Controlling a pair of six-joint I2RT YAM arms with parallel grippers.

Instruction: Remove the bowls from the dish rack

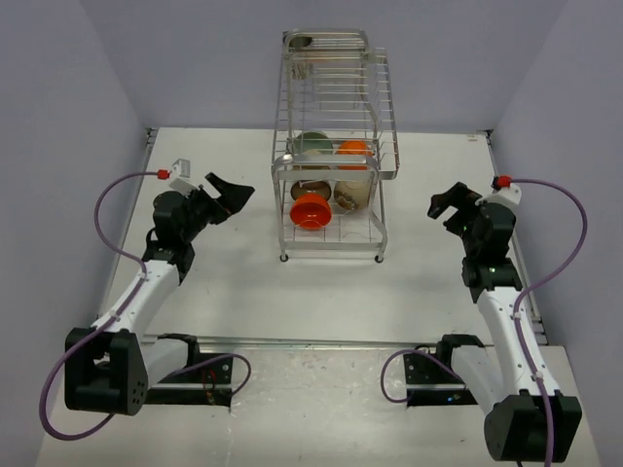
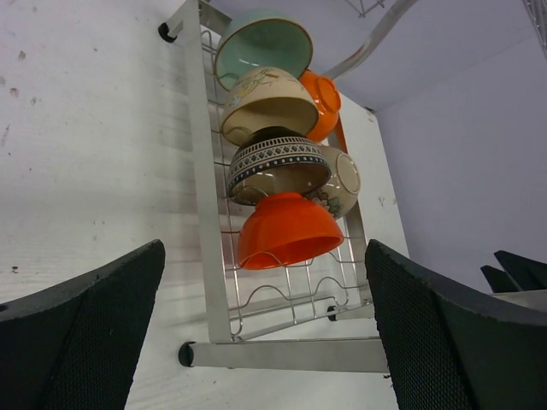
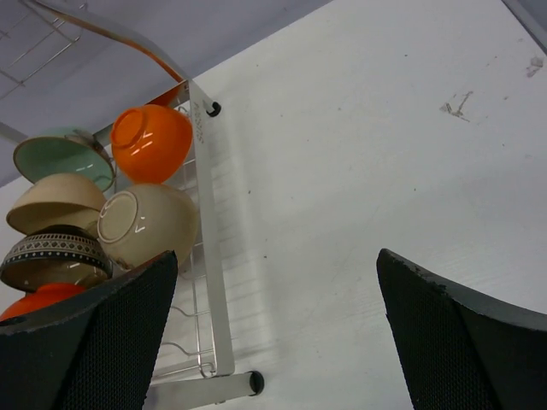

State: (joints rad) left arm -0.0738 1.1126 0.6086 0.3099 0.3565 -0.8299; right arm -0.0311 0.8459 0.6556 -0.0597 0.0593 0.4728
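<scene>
The orange bowl at the front of the bottom shelf is next for my left gripper, which should go there and close on the bowl's upper rim [image 1: 310, 196] [image 2: 339, 239].
The silver wire dish rack [image 1: 331, 146] stands at the back middle of the table. It holds several bowls on edge: a mint green one [image 1: 313, 144] and an orange one [image 1: 353, 151] at the back of the bottom shelf, and another orange one [image 1: 311, 210] and a beige one [image 1: 352, 193] nearer the front. In the left wrist view, the rack [image 2: 208, 222] shows mint [image 2: 261, 47], cream [image 2: 269, 104], patterned brown [image 2: 278, 166] and orange [image 2: 289, 229] bowls. My left gripper [image 1: 232, 195] [image 2: 265, 342] is open and empty, left of the rack. My right gripper [image 1: 443, 202] [image 3: 278, 333] is open and empty, right of the rack [image 3: 209, 248].
Grey walls close in the white table [image 1: 224, 282] at the back and both sides. The rack's top tier [image 1: 326, 44] rises tall against the back wall. Purple cables [image 1: 574, 243] loop beside each arm. The rack stands on small black feet [image 2: 186, 354].
</scene>
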